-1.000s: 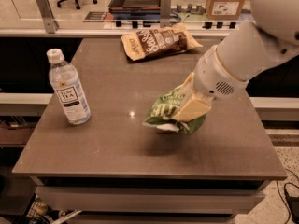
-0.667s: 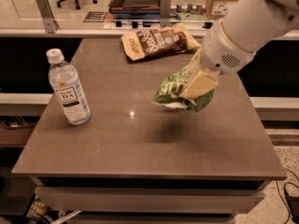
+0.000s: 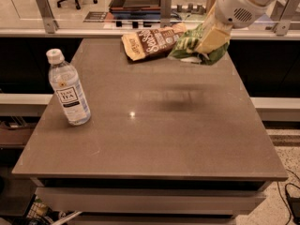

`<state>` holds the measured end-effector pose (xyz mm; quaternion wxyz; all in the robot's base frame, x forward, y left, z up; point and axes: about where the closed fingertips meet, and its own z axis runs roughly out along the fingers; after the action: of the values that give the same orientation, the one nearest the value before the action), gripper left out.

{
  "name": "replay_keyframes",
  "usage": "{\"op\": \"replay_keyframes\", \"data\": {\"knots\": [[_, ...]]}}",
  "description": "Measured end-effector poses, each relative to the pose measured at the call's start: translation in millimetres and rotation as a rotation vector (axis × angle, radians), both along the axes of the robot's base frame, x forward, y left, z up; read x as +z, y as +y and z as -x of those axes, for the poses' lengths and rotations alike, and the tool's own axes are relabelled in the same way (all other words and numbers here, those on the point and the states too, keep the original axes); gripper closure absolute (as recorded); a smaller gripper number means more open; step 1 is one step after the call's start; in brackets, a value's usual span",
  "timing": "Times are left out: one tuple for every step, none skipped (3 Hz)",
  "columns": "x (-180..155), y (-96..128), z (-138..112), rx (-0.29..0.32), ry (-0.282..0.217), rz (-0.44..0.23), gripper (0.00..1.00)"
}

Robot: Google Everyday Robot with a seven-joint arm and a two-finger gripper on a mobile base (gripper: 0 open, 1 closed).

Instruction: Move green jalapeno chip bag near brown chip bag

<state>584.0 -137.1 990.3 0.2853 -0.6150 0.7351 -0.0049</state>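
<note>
I have a spot for the green jalapeno chip bag at the table's far edge [image 3: 198,45], close against the brown chip bag. Next, my gripper lets go of the bag there.
The green jalapeno chip bag [image 3: 190,45] is crumpled and held in the air above the far right part of the table. My gripper [image 3: 211,39] is shut on it, its tan fingers [image 3: 213,35] pressed across the bag's right side. The brown chip bag [image 3: 152,42] with white script lies flat at the table's far edge, just left of the green bag; the two bags nearly overlap in view. The green bag's shadow falls on the table below it.
A clear water bottle [image 3: 69,89] with a white cap stands upright at the table's left side. The brown table [image 3: 154,139] ends at a glass barrier with metal posts [image 3: 165,6] behind. A cable lies on the floor at the right [image 3: 288,196].
My gripper has carried the green bag up and away from the table's middle toward the far edge, ending right beside the brown bag. The bottle and brown bag stayed put.
</note>
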Motion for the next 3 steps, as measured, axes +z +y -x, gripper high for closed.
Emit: {"op": "replay_keyframes", "data": {"knots": [[5,-15,-42,-0.005,-0.076,-0.023,1.00],[-9,-33,-76,-0.023,-0.104,-0.063,1.00],[-18,-47,-103,-0.030,-0.132,-0.093,1.00]]}}
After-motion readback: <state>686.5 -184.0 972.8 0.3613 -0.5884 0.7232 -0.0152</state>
